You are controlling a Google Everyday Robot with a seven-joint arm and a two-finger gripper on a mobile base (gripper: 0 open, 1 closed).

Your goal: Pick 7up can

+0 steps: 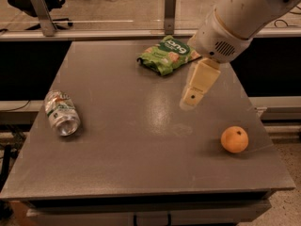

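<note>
Next, I grip the 7up can at the middle of its body [62, 113], between its two round ends.
The 7up can [62, 113] lies on its side near the left edge of the grey table [141, 164], its shiny round end facing the front. It is silvery with a white-and-green label. My gripper [192, 99] hangs from the white arm over the table's middle right, well to the right of the can and apart from it. It holds nothing that I can see.
A green snack bag [168, 54] lies at the back centre, just behind the arm. An orange [234, 139] sits near the right front. A rail with metal posts [170, 11] runs behind the table. Office chairs stand on the floor beyond.
</note>
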